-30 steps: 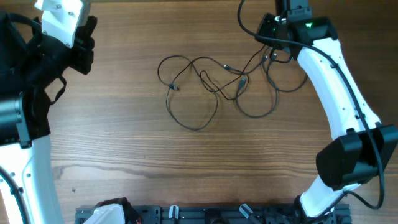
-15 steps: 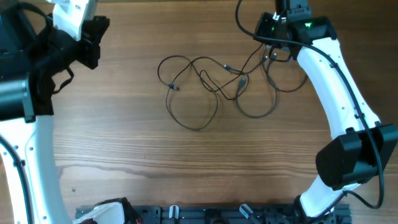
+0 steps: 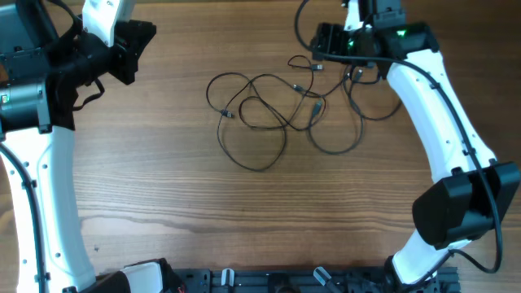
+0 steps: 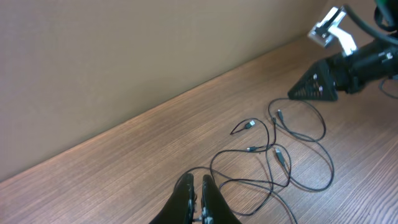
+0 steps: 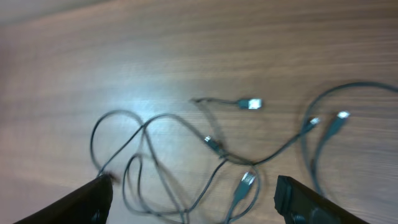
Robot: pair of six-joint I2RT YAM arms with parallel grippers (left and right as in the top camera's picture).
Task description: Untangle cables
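Next, I close my right gripper on the crossing (image 3: 282, 124) (image 5: 185, 211) at the end of the small inner loop, near the middle of the tangled black cables.
The cables (image 3: 313, 106) lie as a loose tangle of thin black loops on the wooden table, mid-back in the overhead view. My right gripper (image 3: 319, 45) hovers above their right end, jaws wide open and holding nothing. In the right wrist view the cables (image 5: 214, 144) and their plug ends (image 5: 251, 104) lie on the wood between and beyond my open right gripper (image 5: 193, 183). My left gripper (image 3: 145, 37) is up at the back left, well away from the tangle. It shows shut and empty in its own view, left gripper (image 4: 196, 186), with the cables (image 4: 280, 157) ahead to the right.
A black rail (image 3: 269, 281) runs along the table's front edge. A beige wall (image 4: 124, 56) stands behind the table. The right arm's white link (image 3: 431, 106) slants over the table's right side, and its thicker black cable (image 3: 303, 28) loops beside the gripper.
The right gripper has gone from shut to wide open and turned left; a cable end now lies loose below it. The left arm has moved right, toward the table's back.
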